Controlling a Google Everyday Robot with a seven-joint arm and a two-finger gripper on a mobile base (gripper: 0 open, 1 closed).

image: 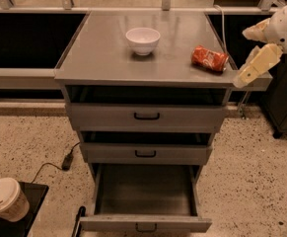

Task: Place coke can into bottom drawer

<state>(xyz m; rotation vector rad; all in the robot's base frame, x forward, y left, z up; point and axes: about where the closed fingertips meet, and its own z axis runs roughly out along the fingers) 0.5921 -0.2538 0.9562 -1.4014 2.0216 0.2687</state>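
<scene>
The robot's gripper should next move to the middle of the coke can (209, 59) lying near the front edge of the cabinet top and close there.
The coke can (209, 58) lies on its side on the right part of the grey cabinet top (103, 58), near the front edge. The bottom drawer (145, 191) is pulled out, and its inside shows nothing in it. My gripper (243, 57) hangs at the cabinet's right edge, just right of the can and not touching it. Its cream fingers (257, 64) are spread and hold nothing.
A white bowl (143, 40) stands at the middle back of the cabinet top. The two upper drawers (146, 116) are partly open. A paper cup with a lid (4, 200) sits on a black surface at the lower left. A cable (66, 160) lies on the floor left of the cabinet.
</scene>
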